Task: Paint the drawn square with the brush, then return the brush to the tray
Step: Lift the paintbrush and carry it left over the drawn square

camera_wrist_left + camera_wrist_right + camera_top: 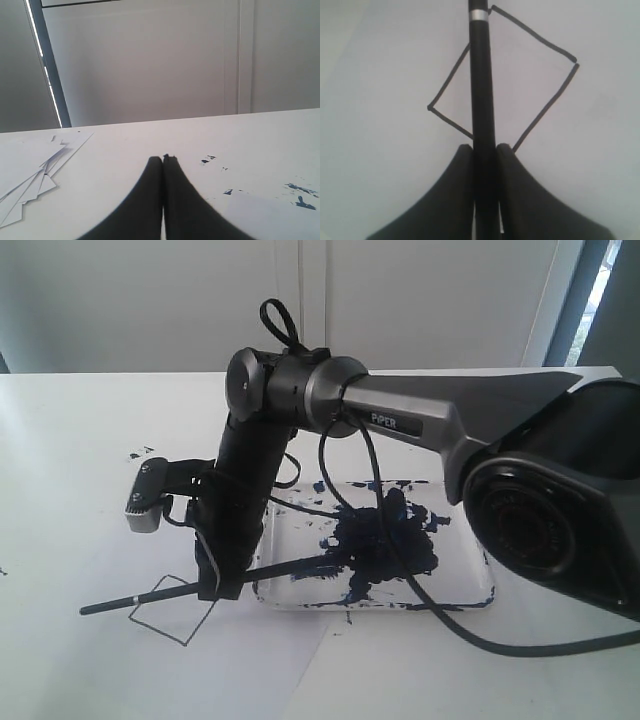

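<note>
The brush's long end juts past my right gripper over the square, so next I open and take the brush's handle closer to its silver band (479, 15) before painting.
My right gripper (215, 585) reaches across to the left and is shut on the brush (150, 597), a thin black stick held nearly level just above the paper. One end pokes out left; the other runs over the tray (470, 592) toward its dark blue paint blob (385, 540). In the right wrist view the gripper (485, 147) clamps the brush handle (482, 90), whose silver band (479, 15) lies at the top corner of the drawn square (530, 80). The square (172, 620) is bare white inside. My left gripper (163, 159) is shut on nothing, high over the table, and out of the exterior view.
The right arm's bulky base (560, 530) and a black cable (470, 638) crowd the right side by the tray. Blue paint specks (140, 453) mark the paper. Loose white sheets (30, 172) lie fanned beside the left gripper, with more specks (300, 192) opposite.
</note>
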`<state>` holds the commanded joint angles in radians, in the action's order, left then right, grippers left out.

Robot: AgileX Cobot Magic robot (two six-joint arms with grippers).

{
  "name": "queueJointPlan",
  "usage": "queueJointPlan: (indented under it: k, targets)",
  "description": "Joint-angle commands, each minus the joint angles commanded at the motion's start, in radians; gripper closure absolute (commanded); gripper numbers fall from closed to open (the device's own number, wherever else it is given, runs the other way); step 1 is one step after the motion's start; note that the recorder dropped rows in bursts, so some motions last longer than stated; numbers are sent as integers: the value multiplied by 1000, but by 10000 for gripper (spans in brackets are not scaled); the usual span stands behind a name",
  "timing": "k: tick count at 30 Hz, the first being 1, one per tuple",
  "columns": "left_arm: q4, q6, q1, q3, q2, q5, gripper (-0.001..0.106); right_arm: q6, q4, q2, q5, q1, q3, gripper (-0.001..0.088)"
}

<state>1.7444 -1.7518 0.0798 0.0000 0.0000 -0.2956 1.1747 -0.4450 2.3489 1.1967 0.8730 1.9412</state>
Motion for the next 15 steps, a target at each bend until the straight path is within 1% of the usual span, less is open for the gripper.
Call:
queueJointPlan:
  k: [11, 13, 15]
  targets:
    - [0, 0, 0, 0, 0, 0, 1053, -13, 0, 5, -73, 0, 0, 866]
    - [0, 0, 0, 0, 0, 0, 1053, -18, 0, 5, -78, 0, 0, 845]
    - [0, 0, 0, 0, 0, 0, 1053, -18, 2, 5, -83, 0, 0, 794]
